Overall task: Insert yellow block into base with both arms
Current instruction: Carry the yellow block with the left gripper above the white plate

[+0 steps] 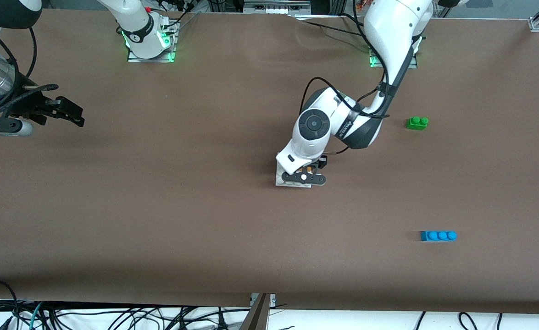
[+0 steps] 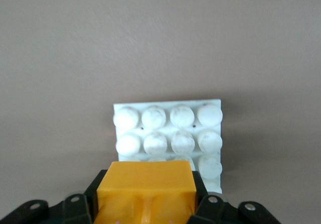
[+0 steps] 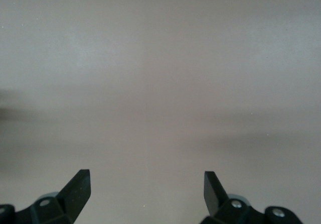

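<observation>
Next, my left gripper lets go of the yellow block on the middle studs of the white base's near half (image 1: 297, 165) (image 2: 168, 175).
My left gripper (image 1: 307, 173) is shut on the yellow block (image 2: 145, 186) and holds it low over the white studded base (image 2: 170, 128), at the base's edge. In the front view only a sliver of the yellow block (image 1: 305, 170) shows between the black fingers, and the base (image 1: 282, 179) is mostly hidden under the left hand. My right gripper (image 1: 69, 112) is open and empty, waiting above the table at the right arm's end. In the right wrist view its fingertips (image 3: 80, 184) stand wide apart over bare brown table.
A green two-stud brick (image 1: 417, 123) lies toward the left arm's end, beside the left arm's elbow. A blue three-stud brick (image 1: 438, 235) lies nearer the front camera, also toward that end. Cables hang below the table's front edge (image 1: 260, 302).
</observation>
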Controlling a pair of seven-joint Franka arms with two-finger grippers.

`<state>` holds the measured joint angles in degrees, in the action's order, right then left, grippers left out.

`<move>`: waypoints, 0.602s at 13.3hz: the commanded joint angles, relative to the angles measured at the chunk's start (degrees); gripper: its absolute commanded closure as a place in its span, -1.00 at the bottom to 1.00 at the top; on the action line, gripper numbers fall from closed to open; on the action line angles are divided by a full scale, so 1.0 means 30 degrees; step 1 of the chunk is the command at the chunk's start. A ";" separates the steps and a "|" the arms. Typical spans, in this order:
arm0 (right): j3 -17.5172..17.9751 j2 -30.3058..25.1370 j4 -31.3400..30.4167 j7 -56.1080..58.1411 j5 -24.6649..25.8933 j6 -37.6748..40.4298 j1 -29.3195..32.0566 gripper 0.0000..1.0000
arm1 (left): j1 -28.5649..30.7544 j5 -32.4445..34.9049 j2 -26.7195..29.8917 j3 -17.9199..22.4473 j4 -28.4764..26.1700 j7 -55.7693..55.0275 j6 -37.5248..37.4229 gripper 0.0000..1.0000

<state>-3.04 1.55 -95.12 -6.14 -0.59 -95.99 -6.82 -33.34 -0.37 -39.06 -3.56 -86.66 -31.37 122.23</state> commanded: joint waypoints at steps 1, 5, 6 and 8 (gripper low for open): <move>0.0019 0.0068 0.0301 -0.0092 -0.0359 0.0062 0.0194 -1.00 | -0.0459 -0.0285 -0.0833 0.0309 0.0324 -0.0208 -0.0227 0.55; 0.0019 0.0098 0.0301 -0.0092 -0.0388 0.0091 0.0194 -1.00 | -0.0664 -0.1335 -0.1832 0.0309 0.0236 -0.0150 0.0709 0.56; 0.0019 0.0098 0.0272 -0.0092 -0.0388 0.0091 0.0194 -1.00 | -0.0694 -0.1398 -0.1949 0.0309 0.0236 -0.0034 0.0739 0.59; 0.0019 0.0098 0.0272 -0.0092 -0.0388 0.0091 0.0194 -1.00 | -0.0694 -0.1457 -0.2096 0.0280 0.0236 -0.0003 0.1291 0.60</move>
<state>-3.20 1.66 -95.12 -6.14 -0.69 -96.02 -6.81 -34.51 -2.92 -44.23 -3.55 -86.61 -31.90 124.50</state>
